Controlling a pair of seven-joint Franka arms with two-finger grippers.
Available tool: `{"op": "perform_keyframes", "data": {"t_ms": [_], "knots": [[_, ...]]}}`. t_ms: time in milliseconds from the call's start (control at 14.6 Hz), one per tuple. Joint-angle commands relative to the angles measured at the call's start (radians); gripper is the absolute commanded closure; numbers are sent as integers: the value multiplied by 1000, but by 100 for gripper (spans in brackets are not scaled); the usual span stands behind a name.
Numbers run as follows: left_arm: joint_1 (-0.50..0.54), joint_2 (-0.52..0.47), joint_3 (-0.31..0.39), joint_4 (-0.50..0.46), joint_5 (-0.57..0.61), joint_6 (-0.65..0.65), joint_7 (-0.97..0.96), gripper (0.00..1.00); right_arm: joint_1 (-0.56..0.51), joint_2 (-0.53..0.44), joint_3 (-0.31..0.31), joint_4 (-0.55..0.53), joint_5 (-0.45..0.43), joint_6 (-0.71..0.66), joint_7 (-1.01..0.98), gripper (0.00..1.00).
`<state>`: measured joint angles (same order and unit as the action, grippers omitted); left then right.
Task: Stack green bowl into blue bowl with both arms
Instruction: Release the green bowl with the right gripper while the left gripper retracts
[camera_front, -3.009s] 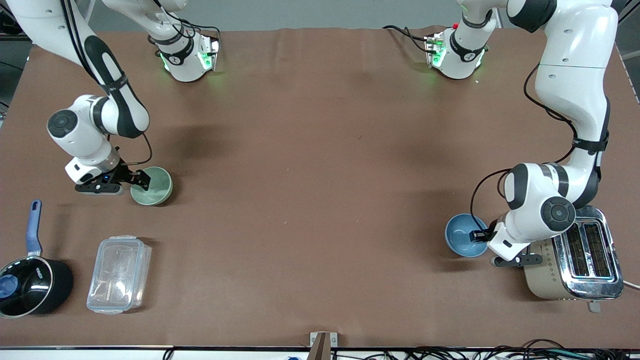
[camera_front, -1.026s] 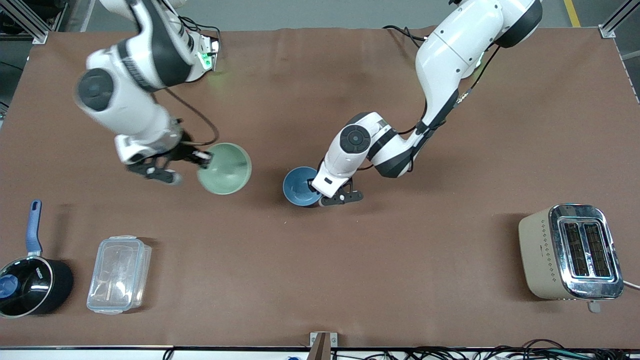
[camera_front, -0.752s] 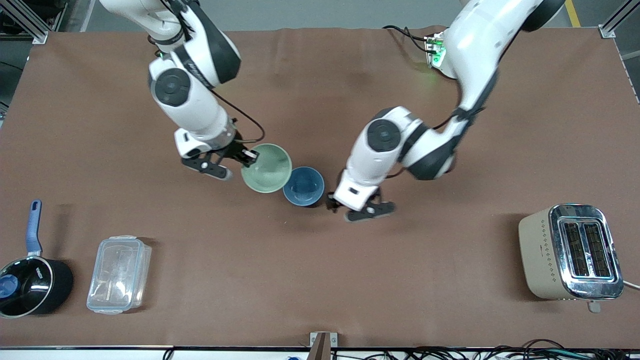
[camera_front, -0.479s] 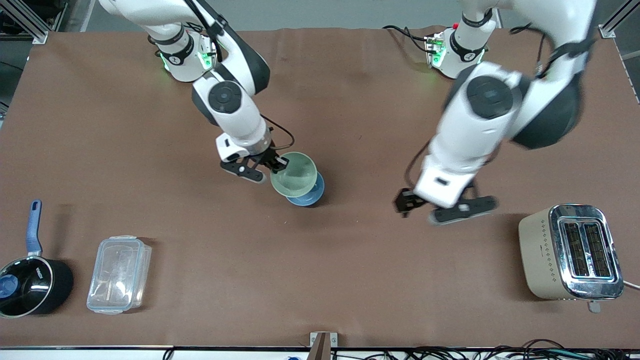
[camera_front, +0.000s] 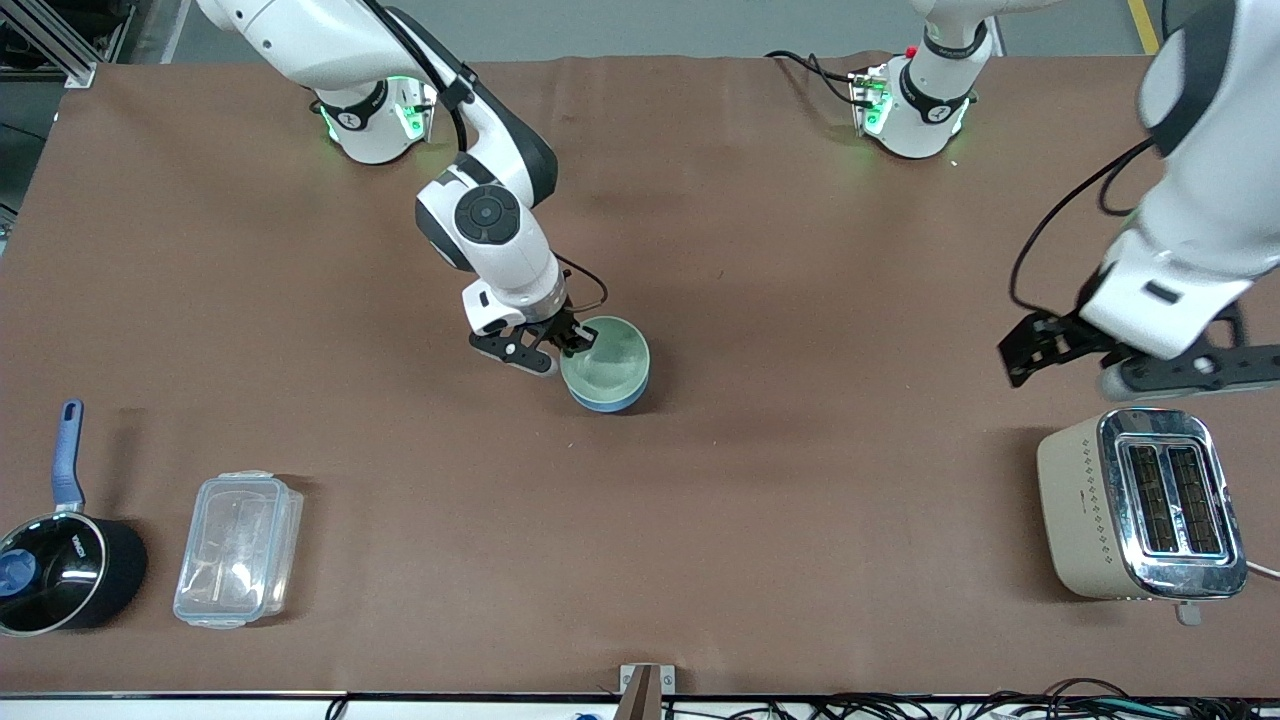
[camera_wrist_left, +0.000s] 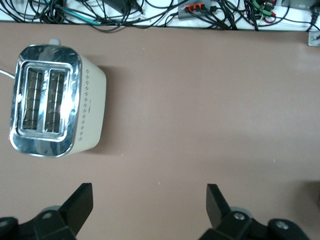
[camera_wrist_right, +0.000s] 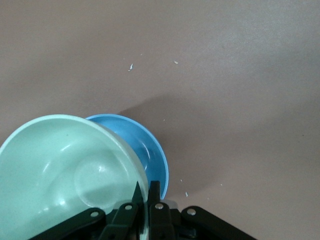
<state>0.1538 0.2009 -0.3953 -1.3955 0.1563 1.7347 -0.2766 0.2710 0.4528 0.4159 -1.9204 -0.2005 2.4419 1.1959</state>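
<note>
The green bowl, now tilted over the blue bowl, will be released by my right gripper, seated down inside the blue bowl (camera_front: 607, 372) (camera_wrist_right: 106, 177) near the middle of the table.
The pale green bowl (camera_front: 606, 360) is in the air above the blue bowl (camera_front: 606, 401) near the table's middle; only the blue bowl's lower wall shows under it. My right gripper (camera_front: 578, 341) is shut on the green bowl's rim, on the side toward the right arm's end. In the right wrist view the green bowl (camera_wrist_right: 65, 170) is tilted over the blue bowl (camera_wrist_right: 145, 150), with my right gripper (camera_wrist_right: 147, 192) pinching its rim. My left gripper (camera_front: 1040, 350) is open and empty, in the air over the table beside the toaster; it also shows in the left wrist view (camera_wrist_left: 149, 202).
A cream and chrome toaster (camera_front: 1140, 505) stands at the left arm's end; it also shows in the left wrist view (camera_wrist_left: 50, 102). A clear lidded box (camera_front: 238, 548) and a black saucepan with a blue handle (camera_front: 55, 560) stand at the right arm's end.
My right gripper carried the green bowl over and down toward the blue bowl. My left gripper let go of the blue bowl and pulled away toward the toaster.
</note>
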Motion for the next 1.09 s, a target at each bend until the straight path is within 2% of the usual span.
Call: {"op": "perform_keyframes", "data": {"t_ms": [0, 137, 274, 342, 479, 547, 752, 1026], "knots": [[79, -73, -8, -36, -82, -35, 143, 0, 0, 29, 4, 17, -45, 14, 44, 99], [104, -93, 1, -36, -90, -81, 226, 0, 0, 38, 3, 17, -47, 17, 57, 99], [75, -124, 53, -46, -113, -102, 252, 0, 0, 53, 3, 15, -54, 40, 59, 99], [20, -127, 106, -45, -113, -133, 258, 0, 0, 56, 3, 14, -62, 46, 59, 99], [-126, -153, 257, -45, -129, -196, 272, 0, 2, 56, 3, 11, -62, 46, 60, 98], [-157, -162, 295, -46, -151, -220, 272, 0, 2, 58, 1, 9, -63, 48, 62, 98], [-229, -227, 367, -117, -175, -233, 267, 0, 2, 66, 1, 8, -77, 52, 67, 98], [-240, -262, 380, -161, -175, -233, 263, 0, 1, 73, 1, 6, -85, 75, 73, 98]]}}
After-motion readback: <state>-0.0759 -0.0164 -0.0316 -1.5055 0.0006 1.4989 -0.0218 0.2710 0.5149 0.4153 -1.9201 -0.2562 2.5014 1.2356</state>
